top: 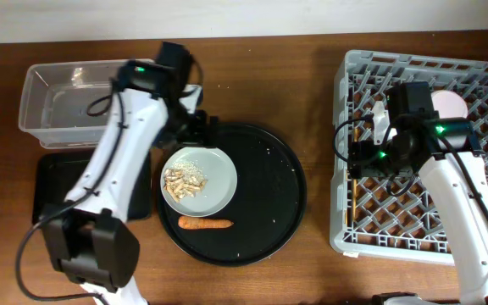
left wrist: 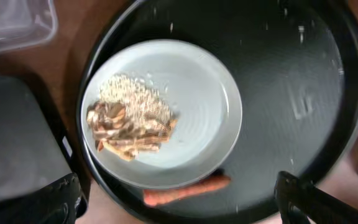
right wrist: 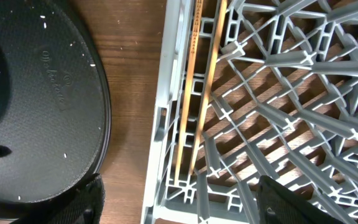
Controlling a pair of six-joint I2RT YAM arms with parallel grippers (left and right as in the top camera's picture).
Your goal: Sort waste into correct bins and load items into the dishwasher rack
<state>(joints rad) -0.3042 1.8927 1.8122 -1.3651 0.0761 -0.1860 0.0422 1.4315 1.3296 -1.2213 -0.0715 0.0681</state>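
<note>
The beige food scraps are away from the plate's rim (top: pixel 236 178) (left wrist: pixel 241 116) on the side facing the dishwasher rack. My left gripper will go there next and close on it.
A pale plate (top: pixel 214 182) with beige food scraps (top: pixel 182 180) sits on the large round black tray (top: pixel 269 178). An orange carrot (top: pixel 205 224) lies in front of the plate. My left gripper (top: pixel 200 127) hangs open and empty above the tray. In the left wrist view its jaws (left wrist: pixel 179 210) straddle the carrot (left wrist: pixel 185 190), below the plate (left wrist: pixel 191 106) and scraps (left wrist: pixel 129 121). My right gripper (top: pixel 364 159) is open and empty over the left edge of the dishwasher rack (top: pixel 481 76). Wooden chopsticks (right wrist: pixel 197 93) lie in the rack (right wrist: pixel 278 93) ahead of the right jaws (right wrist: pixel 185 208). The red wrapper is out of view.
A clear tub (top: pixel 58 106) stands at the back left, with a flat black tray (top: pixel 58 186) in front of it. A pale round dish (top: pixel 447 103) rests in the rack's far part. Bare wood separates the round tray (right wrist: pixel 42 93) from the rack.
</note>
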